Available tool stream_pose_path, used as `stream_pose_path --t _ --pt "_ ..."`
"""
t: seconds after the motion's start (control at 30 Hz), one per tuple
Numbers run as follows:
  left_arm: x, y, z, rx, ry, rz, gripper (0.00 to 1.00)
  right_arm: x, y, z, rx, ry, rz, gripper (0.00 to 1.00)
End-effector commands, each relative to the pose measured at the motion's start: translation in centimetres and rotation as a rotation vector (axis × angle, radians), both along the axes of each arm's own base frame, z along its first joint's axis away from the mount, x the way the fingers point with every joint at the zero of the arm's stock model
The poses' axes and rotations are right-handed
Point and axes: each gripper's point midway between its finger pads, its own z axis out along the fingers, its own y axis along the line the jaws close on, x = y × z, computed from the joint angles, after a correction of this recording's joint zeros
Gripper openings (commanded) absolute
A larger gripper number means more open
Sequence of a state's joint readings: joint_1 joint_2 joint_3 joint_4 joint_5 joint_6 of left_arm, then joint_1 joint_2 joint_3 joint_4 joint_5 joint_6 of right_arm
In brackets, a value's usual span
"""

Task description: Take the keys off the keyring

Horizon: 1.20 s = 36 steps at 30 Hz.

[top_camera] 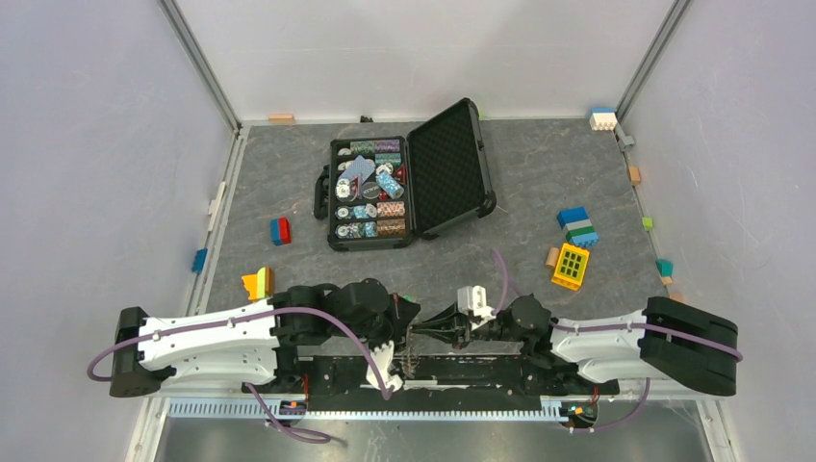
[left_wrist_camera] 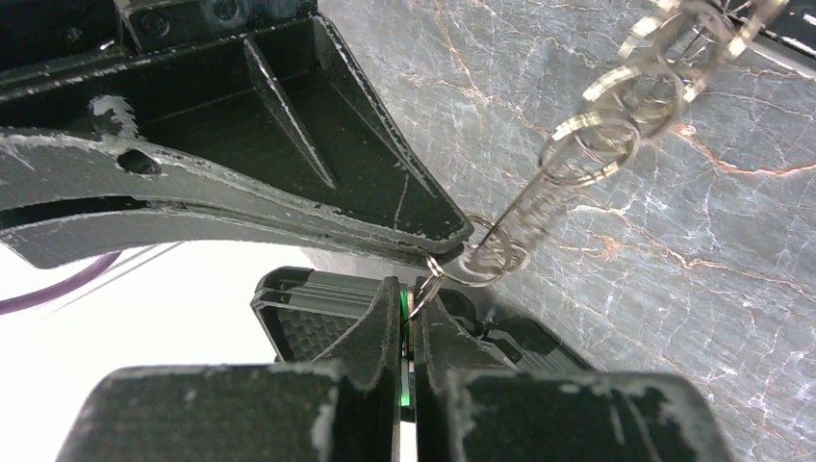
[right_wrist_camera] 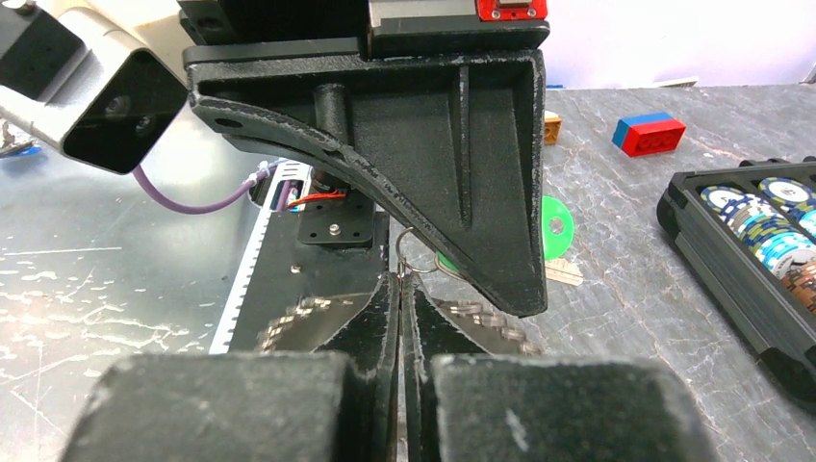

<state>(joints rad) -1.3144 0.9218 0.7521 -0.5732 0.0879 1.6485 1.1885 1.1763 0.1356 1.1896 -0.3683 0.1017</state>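
The robot's left gripper needs to release the key with the green tag, now held well above the table, to drop it on the table just before the black case's hinge (top_camera: pixel 429 268).
Well above the table's near edge, my two grippers meet tip to tip. My left gripper (top_camera: pixel 404 325) (left_wrist_camera: pixel 410 313) is shut on a key with a bright green tag (right_wrist_camera: pixel 556 225), whose green edge shows between the fingers. My right gripper (top_camera: pixel 421 332) (right_wrist_camera: pixel 400 281) is shut on the thin silver keyring (right_wrist_camera: pixel 408 252) right beside the left fingertips. A string of small silver rings (left_wrist_camera: pixel 589 149) runs away along the edge of a flat grey ring. The small rings round the rim of the flat grey ring (right_wrist_camera: pixel 481 320) hang blurred like saw teeth on either side of my right fingers and dangle below the grippers (top_camera: pixel 409 364).
An open black case (top_camera: pixel 332 197) of poker chips stands at the back centre, its lid (top_camera: pixel 450 166) raised to the right. Toy bricks lie about: red-blue (top_camera: pixel 280 230), orange-yellow (top_camera: pixel 258 283), a yellow grid block (top_camera: pixel 571 266) and a blue-green stack (top_camera: pixel 577 227).
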Motion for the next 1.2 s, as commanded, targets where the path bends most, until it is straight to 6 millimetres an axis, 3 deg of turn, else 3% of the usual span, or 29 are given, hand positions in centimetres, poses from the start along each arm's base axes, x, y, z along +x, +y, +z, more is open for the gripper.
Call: stream_pose_path --t 0.0,0.33,0.5,0.8,1.17 --pt "0.1 -0.8 1.6 -0.058 -0.033 -0.023 0.02 0.4 -0.9 3.2 0.114 -0.034 -0.041 0.0" --pt "0.1 -0.8 1.7 -0.062 -0.033 -0.021 0.02 2.3 -4.0 3.3 0.177 -0.018 -0.211 0.0" --pt "0.1 -0.8 1.6 -0.058 -0.032 -0.019 0.02 3.0 -5.6 1.9 0.175 0.008 -0.283 0.0" --pt "0.1 -0.8 1.6 -0.057 -0.033 -0.018 0.02 2.8 -5.2 -0.8 0.072 0.007 -0.264 0.0" --pt "0.3 -0.8 1.6 -0.058 -0.037 -0.006 0.02 4.0 -5.9 -1.3 0.045 -0.002 -0.341 0.0"
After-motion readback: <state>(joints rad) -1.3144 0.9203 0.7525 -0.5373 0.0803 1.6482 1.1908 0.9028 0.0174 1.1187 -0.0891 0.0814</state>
